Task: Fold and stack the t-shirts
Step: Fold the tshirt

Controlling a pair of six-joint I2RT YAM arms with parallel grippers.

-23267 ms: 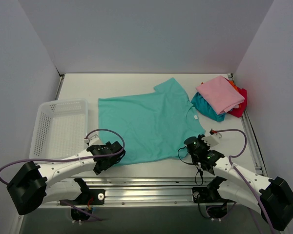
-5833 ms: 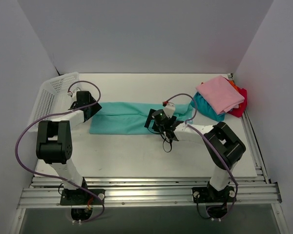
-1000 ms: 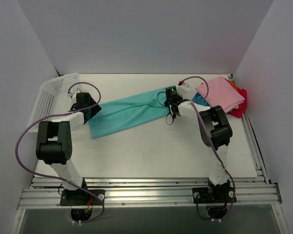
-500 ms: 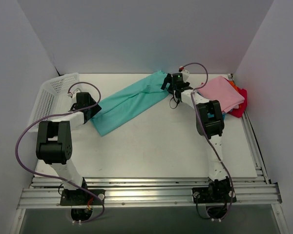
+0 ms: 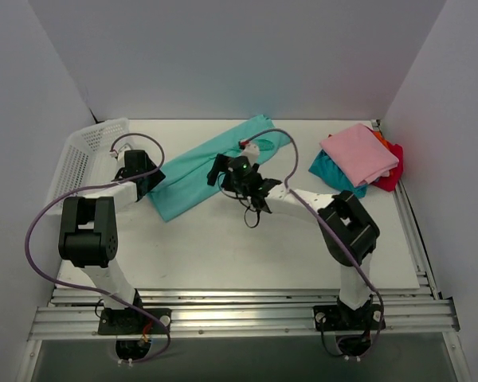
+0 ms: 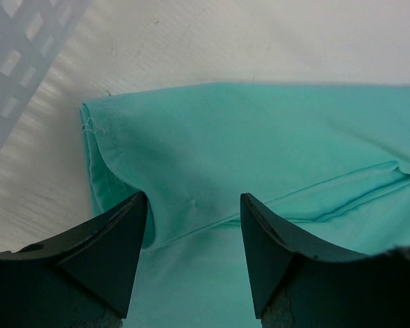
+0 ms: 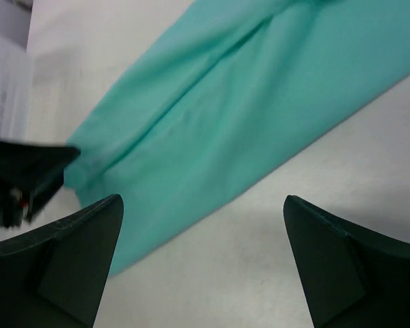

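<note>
My right gripper is going to close on the near long edge (image 5: 177,216) (image 7: 149,252) of the teal-green t-shirt, beside the front corner at my left gripper's end.
The teal-green t-shirt (image 5: 211,163) lies folded into a long strip, running diagonally from the front left to the back middle of the table. My left gripper (image 5: 150,181) sits at the strip's lower left end. Its jaws (image 6: 191,196) stand apart, and the cloth (image 6: 260,143) lies flat between the fingers. My right gripper (image 5: 217,171) hovers over the strip's middle, open wide and empty (image 7: 201,198), with the shirt's edge (image 7: 212,130) just ahead. Folded shirts are stacked at the right: pink (image 5: 358,153) on top, then teal-blue (image 5: 328,171), red (image 5: 392,175) and orange (image 5: 385,142).
A white mesh basket (image 5: 84,155) stands tilted against the left wall, close behind my left gripper, and shows in the left wrist view (image 6: 27,61). Walls close in the table on the left, back and right.
My right gripper opened and let go of the shirt's far end at the back. It then pulled back left to a spot over the strip's middle. My left gripper stayed put.
</note>
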